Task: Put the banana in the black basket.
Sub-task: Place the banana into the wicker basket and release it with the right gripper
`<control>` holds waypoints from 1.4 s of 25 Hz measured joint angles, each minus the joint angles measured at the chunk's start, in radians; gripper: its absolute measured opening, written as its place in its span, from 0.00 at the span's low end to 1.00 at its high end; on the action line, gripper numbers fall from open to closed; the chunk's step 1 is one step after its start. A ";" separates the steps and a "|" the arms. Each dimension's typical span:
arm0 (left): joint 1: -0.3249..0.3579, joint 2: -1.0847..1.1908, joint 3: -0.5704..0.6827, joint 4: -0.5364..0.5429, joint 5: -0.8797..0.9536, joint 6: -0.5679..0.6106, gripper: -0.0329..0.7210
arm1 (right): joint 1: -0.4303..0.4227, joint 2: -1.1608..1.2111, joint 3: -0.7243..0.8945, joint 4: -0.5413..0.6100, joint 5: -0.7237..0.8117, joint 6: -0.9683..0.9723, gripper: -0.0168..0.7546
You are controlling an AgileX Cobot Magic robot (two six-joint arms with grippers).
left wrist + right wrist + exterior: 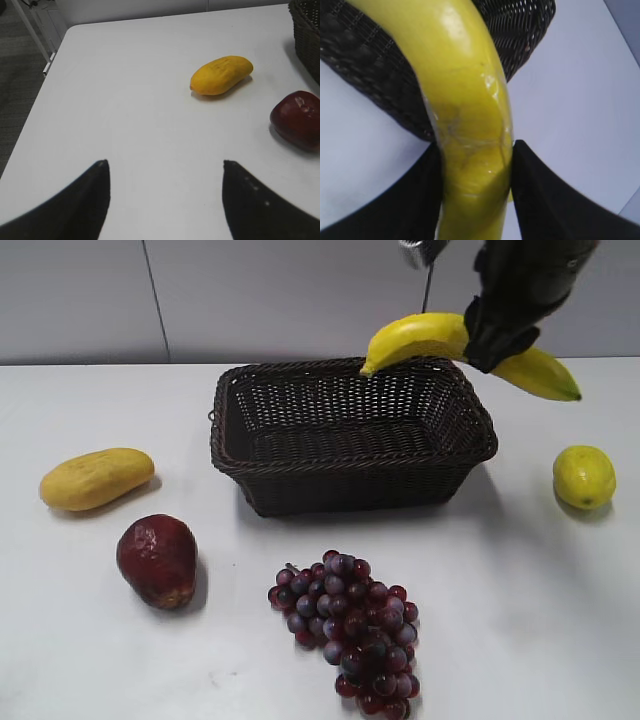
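The banana will leave my right gripper on the black basket's bottom, lengthwise [356, 435] along the basket's front side.
The banana [415, 338] is long, curved and glossy yellow. My right gripper [497, 340] is shut on its middle and holds it in the air above the far right corner of the black basket [350, 483]. One end reaches over the basket's back rim, the other points right, past the basket. In the right wrist view the banana [465, 100] runs between the two fingers of my right gripper [476, 150], with the basket [375, 70] below. My left gripper [165, 165] is open and empty over bare table at the left.
A stubby yellow oblong fruit [96, 478] and a dark red fruit [157, 560] lie left of the basket; both show in the left wrist view [221, 75] [297, 119]. A grape bunch [355, 630] lies in front. A lemon [583, 476] sits to the right.
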 joint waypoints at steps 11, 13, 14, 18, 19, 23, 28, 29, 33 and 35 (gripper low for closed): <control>0.000 0.000 0.000 0.000 0.000 0.000 0.73 | 0.000 0.228 -0.117 0.054 -0.171 -0.340 0.42; 0.000 0.000 0.000 0.000 0.000 0.000 0.73 | 0.001 0.248 -0.117 0.069 -0.227 -0.354 0.42; 0.000 0.000 0.000 0.000 0.000 0.000 0.73 | 0.001 0.258 -0.117 0.074 -0.253 -0.365 0.42; 0.000 0.000 0.000 0.000 0.000 0.000 0.73 | 0.012 0.305 -0.122 0.081 -0.297 -0.445 0.42; 0.000 0.000 0.000 0.000 0.000 0.000 0.73 | 0.014 0.318 -0.122 0.082 -0.304 -0.461 0.42; 0.000 0.000 0.000 0.000 0.000 0.000 0.73 | 0.016 0.348 -0.122 0.083 -0.345 -0.477 0.42; 0.000 0.000 0.000 0.000 0.000 0.000 0.73 | 0.016 0.358 -0.122 0.084 -0.355 -0.479 0.53; 0.000 0.000 0.000 0.000 0.000 0.000 0.73 | 0.016 0.358 -0.122 0.084 -0.355 -0.479 0.63; 0.000 0.000 0.000 0.000 0.000 0.000 0.73 | 0.016 0.358 -0.122 0.087 -0.353 -0.481 0.82; 0.000 0.000 0.000 0.000 0.000 0.000 0.73 | 0.016 0.354 -0.122 0.088 -0.338 -0.481 0.83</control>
